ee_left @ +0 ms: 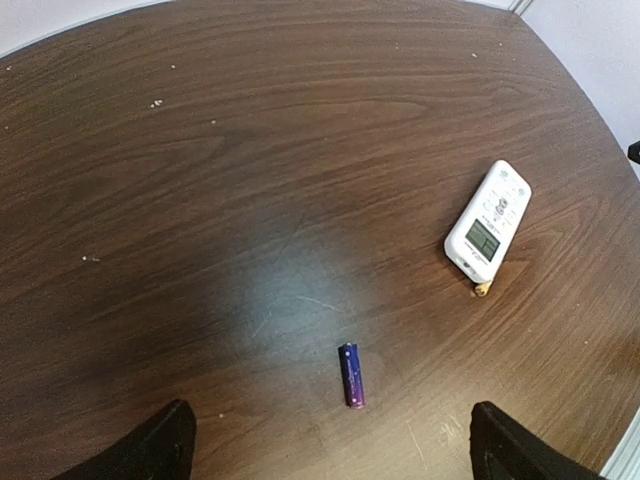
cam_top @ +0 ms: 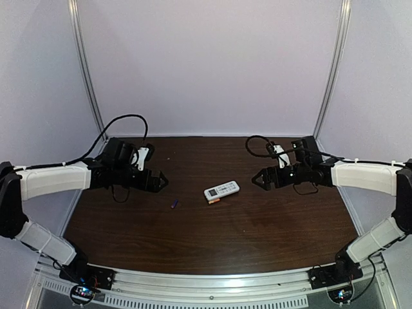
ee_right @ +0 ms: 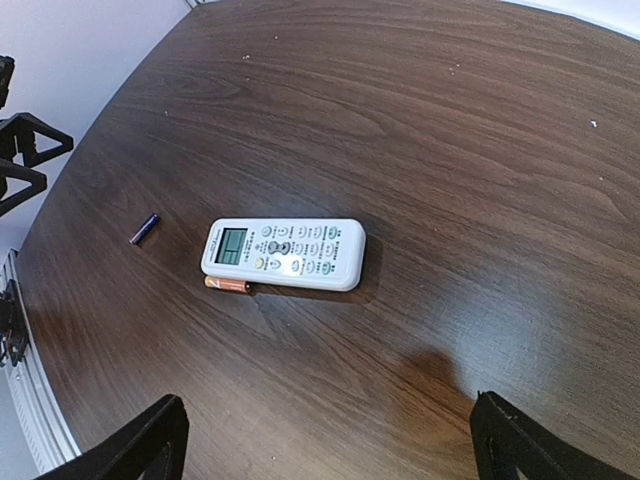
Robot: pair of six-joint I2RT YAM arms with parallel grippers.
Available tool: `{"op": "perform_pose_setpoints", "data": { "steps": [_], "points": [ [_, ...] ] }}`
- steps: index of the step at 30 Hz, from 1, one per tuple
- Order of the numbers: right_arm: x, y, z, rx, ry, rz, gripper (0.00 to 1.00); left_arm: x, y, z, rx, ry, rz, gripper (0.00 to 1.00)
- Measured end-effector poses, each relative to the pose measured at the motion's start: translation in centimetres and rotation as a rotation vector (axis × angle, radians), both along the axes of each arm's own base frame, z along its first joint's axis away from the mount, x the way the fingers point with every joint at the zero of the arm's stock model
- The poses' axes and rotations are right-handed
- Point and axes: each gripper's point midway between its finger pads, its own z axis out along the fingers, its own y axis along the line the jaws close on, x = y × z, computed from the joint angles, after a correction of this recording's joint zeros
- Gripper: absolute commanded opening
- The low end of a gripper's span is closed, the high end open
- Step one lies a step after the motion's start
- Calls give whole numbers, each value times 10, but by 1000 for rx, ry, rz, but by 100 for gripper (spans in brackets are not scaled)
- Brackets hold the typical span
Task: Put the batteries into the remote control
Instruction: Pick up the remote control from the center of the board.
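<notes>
The white remote control's button half (cam_top: 227,188) (ee_left: 501,208) lies beyond its screen. My left gripper will go there next and close across the long sides.
The white remote control (cam_top: 221,190) lies button side up near the middle of the brown table (cam_top: 257,238); it shows in the left wrist view (ee_left: 488,220) and the right wrist view (ee_right: 284,254). The orange battery (ee_right: 227,285) lies against its near long edge (cam_top: 214,201); only its tip (ee_left: 482,289) shows in the left wrist view. The purple battery (cam_top: 174,204) lies apart, left of the remote (ee_left: 351,375) (ee_right: 144,229). My left gripper (cam_top: 161,182) hovers open, left of the purple battery. My right gripper (cam_top: 257,179) hovers open, right of the remote. Both are empty.
The curved front table edge (cam_top: 212,273) meets a metal rail. White walls with metal posts (cam_top: 87,71) enclose the back and sides. Black cables (cam_top: 129,119) loop over both arms.
</notes>
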Motion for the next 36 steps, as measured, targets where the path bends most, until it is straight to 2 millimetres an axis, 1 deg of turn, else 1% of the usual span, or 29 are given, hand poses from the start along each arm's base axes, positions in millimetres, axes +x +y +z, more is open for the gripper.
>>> {"op": "perform_pose_setpoints", "data": {
  "steps": [5, 7, 9, 12, 14, 17, 18, 20, 22, 24, 27, 30, 32, 36],
  "points": [
    [6, 2, 4, -31, -9, 3, 100, -2, -5, -5, 18, 0, -37, 97],
    [10, 4, 5, -38, -12, 4, 100, -4, -12, -7, 29, -1, -68, 97],
    [14, 6, 5, -41, -9, 5, 100, -4, -25, -7, 41, -6, -112, 97],
    [15, 7, 5, -38, -5, 1, 100, 0, -58, -3, 61, -28, -209, 97],
    [15, 6, 6, -30, 4, -5, 100, 5, -92, 3, 75, -57, -293, 97],
    [17, 3, 7, -17, 14, -20, 100, 13, -133, 7, 97, -91, -386, 97],
    [18, 1, 9, -5, 19, -32, 100, 18, -152, 9, 105, -110, -420, 97],
    [21, -7, 14, 15, 15, -56, 100, 24, -183, 5, 128, -136, -472, 97],
    [22, -16, 22, 42, 8, -84, 100, 25, -209, -6, 159, -142, -518, 97],
    [22, -25, 30, 70, -1, -107, 100, 24, -225, -20, 188, -135, -556, 97],
    [19, -36, 36, 99, -7, -131, 100, 23, -241, -46, 249, -106, -610, 97],
    [15, -44, 37, 118, -7, -150, 100, 27, -244, -64, 294, -85, -629, 97],
    [12, -45, 36, 126, -7, -152, 100, 30, -243, -73, 320, -72, -636, 97],
    [5, -46, 32, 136, 4, -147, 100, 38, -244, -84, 364, -65, -642, 97]
  ]
}}
